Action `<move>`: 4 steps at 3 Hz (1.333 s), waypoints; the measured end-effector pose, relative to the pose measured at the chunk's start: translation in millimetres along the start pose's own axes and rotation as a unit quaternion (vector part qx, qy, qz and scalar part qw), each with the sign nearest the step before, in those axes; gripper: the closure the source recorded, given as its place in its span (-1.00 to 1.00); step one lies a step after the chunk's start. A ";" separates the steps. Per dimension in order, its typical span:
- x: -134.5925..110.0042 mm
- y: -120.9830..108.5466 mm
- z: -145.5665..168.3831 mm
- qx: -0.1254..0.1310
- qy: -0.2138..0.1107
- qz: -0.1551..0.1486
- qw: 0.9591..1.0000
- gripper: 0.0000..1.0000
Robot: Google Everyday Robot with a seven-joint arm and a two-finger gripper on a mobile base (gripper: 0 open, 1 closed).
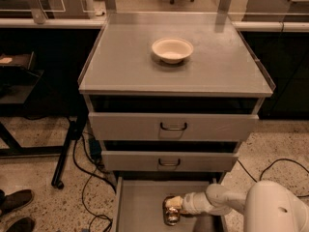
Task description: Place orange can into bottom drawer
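Next, I release the orange can near the middle of the open bottom drawer's grey bottom (171,227).
The orange can (170,213) stands in the open bottom drawer (137,204), near the middle of its grey floor at the lower edge of the view. My gripper (175,203) reaches in from the right on a white arm and is at the can's upper part. The can looks upright or slightly tilted. The drawer's front end is cut off by the frame.
A cream bowl (172,49) sits on the cabinet top (227,71). Two upper drawers with dark wire handles (173,126) are nearly shut. Black cables (87,178) lie on the speckled floor at left, near a table leg (65,153) and shoes (14,207).
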State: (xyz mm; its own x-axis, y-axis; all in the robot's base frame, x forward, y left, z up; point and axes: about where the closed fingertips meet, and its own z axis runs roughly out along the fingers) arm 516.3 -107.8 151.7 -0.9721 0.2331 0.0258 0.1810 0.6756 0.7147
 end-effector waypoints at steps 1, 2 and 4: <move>5.0 -9.6 9.9 0.017 0.006 -0.003 1.000 1.00; 9.5 -16.5 17.3 0.026 0.011 -0.006 1.000 1.00; 12.2 -24.3 22.9 0.028 0.017 -0.001 0.999 1.00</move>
State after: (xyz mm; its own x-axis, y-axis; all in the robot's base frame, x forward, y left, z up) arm 503.5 -105.3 118.6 -0.9768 0.2085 0.0490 0.1862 0.7140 0.6750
